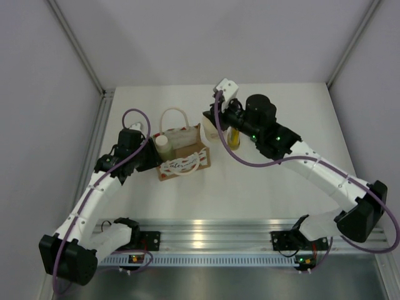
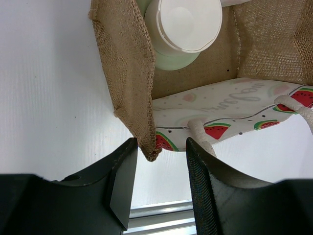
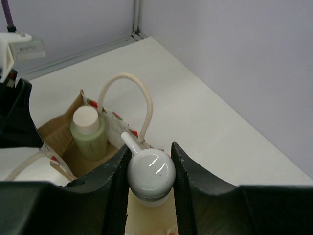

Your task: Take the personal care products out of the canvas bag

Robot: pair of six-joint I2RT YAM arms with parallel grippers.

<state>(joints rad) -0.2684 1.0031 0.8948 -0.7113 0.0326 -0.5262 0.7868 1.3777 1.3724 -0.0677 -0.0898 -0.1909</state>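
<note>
Next, my right gripper stands the cream pump bottle on the table point(image 1: 236, 179) just in front of the yellow bottle.
The tan canvas bag point(image 1: 184, 156) stands mid-table with its cream handle point(image 1: 175, 115) up. Inside it stands the pale olive bottle with a white cap point(image 1: 162, 142), also in the left wrist view point(image 2: 183, 24) and the right wrist view point(image 3: 88, 132). My right gripper point(image 3: 149, 152) is shut on the white pump head of the cream pump bottle point(image 3: 150, 171), at the bag's right edge point(image 1: 212, 125). A yellow bottle point(image 1: 233, 139) stands on the table under my right arm. My left gripper point(image 2: 159, 147) has its jaws either side of the bag's left corner point(image 2: 149, 147). The dark green bottle is out of view.
White walls with metal corner posts point(image 1: 78, 47) enclose the table on three sides. An aluminium rail point(image 1: 206, 234) runs along the near edge between the arm bases. A purple cable point(image 1: 250, 164) hangs off my right arm.
</note>
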